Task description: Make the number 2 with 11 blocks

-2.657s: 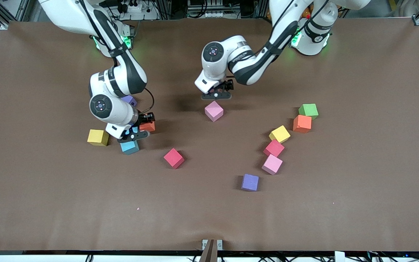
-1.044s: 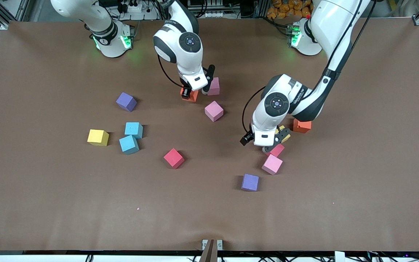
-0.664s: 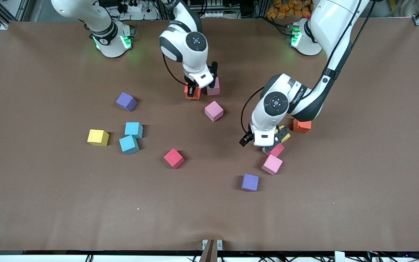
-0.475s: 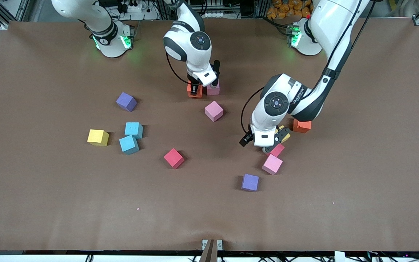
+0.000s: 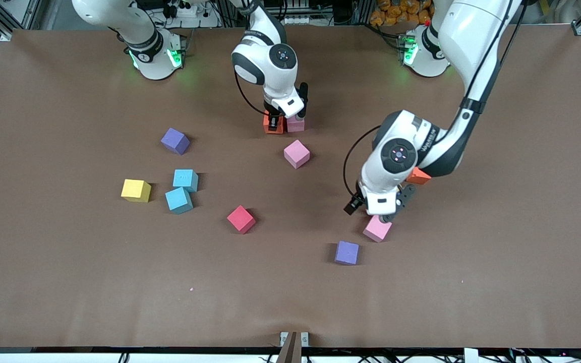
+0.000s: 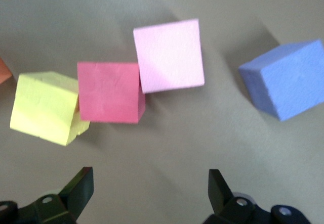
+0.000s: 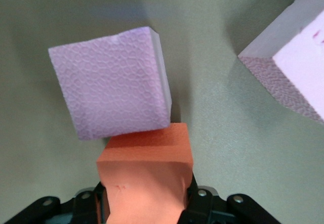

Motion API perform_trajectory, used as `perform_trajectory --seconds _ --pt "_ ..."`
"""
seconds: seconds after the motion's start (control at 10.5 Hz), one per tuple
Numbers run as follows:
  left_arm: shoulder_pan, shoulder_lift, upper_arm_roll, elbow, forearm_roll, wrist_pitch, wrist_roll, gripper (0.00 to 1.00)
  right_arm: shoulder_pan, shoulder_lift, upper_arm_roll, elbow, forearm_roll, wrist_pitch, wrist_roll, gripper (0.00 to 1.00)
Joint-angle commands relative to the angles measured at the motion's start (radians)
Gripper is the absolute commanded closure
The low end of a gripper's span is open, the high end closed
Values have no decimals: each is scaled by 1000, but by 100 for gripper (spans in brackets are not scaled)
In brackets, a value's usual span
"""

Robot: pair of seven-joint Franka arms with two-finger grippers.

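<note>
I will use my right gripper to release the orange block flush [image 5: 279, 121] [image 7: 129, 171] against the pink block nearest the robots' bases.
My right gripper [image 5: 274, 120] is shut on an orange block [image 5: 273, 125] [image 7: 147, 178], held low and close against a pink block [image 5: 295, 123] [image 7: 111, 95] near the robots' bases. My left gripper [image 5: 382, 210] [image 6: 151, 193] hangs open with nothing between its fingers. It is over a row of yellow [image 6: 48, 107], red [image 6: 109, 92] and pink [image 5: 377, 229] [image 6: 168, 55] blocks. A purple block [image 5: 347, 252] [image 6: 286, 80] lies nearer the front camera. The blocks lie scattered and no number 2 shows.
Loose on the brown table [image 5: 497, 282] lie a pink block [image 5: 296, 154], a red block [image 5: 240, 219], two blue blocks [image 5: 185, 179] [image 5: 179, 200], a yellow block [image 5: 136, 190] and a purple block [image 5: 175, 140]. An orange block [image 5: 418, 175] peeks from under the left arm.
The right gripper has carried the orange block sideways until it sits against the pink block. The left gripper has shifted from over the yellow and red blocks toward the front camera, still open.
</note>
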Motion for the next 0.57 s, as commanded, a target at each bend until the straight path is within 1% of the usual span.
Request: perform_trajectory --seconds 0.0,0.28,0.47 --pt "34 33 1 46 -14 -25 26 0 24 23 -2 23 5 1 60 71" --pt "64 51 2 86 -14 -25 153 0 31 46 -2 49 20 0 68 72" --pt "77 42 16 106 -20 -25 162 0 40 58 -1 58 28 0 68 72"
